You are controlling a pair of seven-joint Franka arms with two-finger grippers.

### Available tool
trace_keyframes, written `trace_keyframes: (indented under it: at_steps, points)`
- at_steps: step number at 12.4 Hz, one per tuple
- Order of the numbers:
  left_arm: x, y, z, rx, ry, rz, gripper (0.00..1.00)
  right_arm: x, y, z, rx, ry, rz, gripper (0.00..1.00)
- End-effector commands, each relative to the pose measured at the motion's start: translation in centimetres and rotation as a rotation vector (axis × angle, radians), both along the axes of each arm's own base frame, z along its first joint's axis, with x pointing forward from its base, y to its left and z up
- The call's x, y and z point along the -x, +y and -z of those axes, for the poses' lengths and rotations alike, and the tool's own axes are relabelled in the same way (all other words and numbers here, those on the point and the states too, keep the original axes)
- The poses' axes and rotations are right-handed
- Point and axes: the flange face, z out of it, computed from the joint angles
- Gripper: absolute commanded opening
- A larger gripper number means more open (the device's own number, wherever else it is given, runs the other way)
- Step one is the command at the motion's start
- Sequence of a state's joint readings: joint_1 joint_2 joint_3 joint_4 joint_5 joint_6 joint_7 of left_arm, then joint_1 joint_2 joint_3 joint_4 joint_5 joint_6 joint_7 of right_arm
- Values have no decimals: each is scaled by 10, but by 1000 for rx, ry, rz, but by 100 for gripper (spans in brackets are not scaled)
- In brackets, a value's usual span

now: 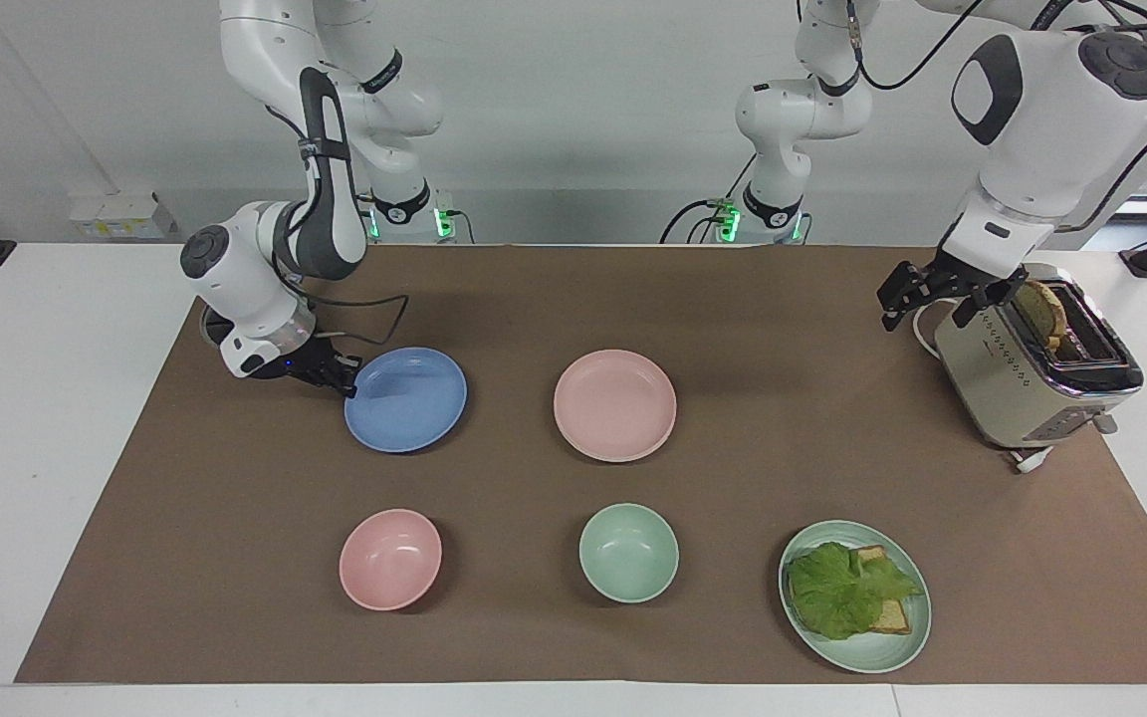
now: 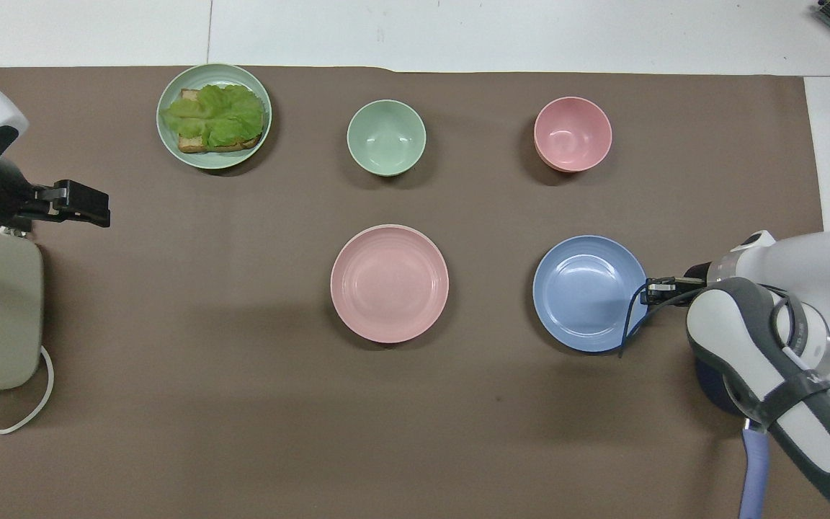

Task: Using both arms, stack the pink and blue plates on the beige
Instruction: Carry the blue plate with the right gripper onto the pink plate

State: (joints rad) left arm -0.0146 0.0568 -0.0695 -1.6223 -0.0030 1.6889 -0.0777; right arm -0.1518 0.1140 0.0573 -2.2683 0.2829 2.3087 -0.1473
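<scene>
The blue plate will go down on top of the pink plate (image 2: 391, 282) from my right gripper.
The blue plate (image 1: 405, 399) (image 2: 590, 293) lies on the brown mat toward the right arm's end. My right gripper (image 1: 347, 383) (image 2: 647, 292) is low at the plate's rim on that end, shut on the rim. The pink plate (image 1: 615, 404) (image 2: 390, 283) sits mid-table, beside the blue one. My left gripper (image 1: 917, 302) (image 2: 87, 204) hangs open and holds nothing, in the air beside the toaster.
A toaster (image 1: 1032, 368) with a slice of toast stands at the left arm's end. Farther from the robots are a pink bowl (image 1: 390, 558), a mint-green bowl (image 1: 628, 552) and a green plate (image 1: 854, 596) with bread and lettuce.
</scene>
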Motion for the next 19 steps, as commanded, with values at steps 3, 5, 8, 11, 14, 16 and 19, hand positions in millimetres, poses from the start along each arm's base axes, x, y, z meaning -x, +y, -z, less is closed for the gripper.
trace_keyframes:
  at_steps: [3,5,8,11,14,16,19]
  points:
    - [-2,1,-2,-15,4,13,100,-20,28,-70,-52,6,9,0]
    - [-2,1,-2,-15,4,13,100,-27,86,-85,-48,9,28,0]
    - [-2,1,-2,-15,4,13,100,-26,189,-89,-42,-48,114,0]
    - [-2,1,-2,-15,4,13,100,-32,269,-86,-64,-18,188,0]
    - [-2,1,-2,-15,4,13,100,-26,315,-68,-51,21,199,0]
    - [-2,1,-2,-15,4,13,100,-25,325,-59,-48,4,185,0]
    - [-2,1,-2,-15,4,13,100,-21,337,-45,-41,17,168,0]
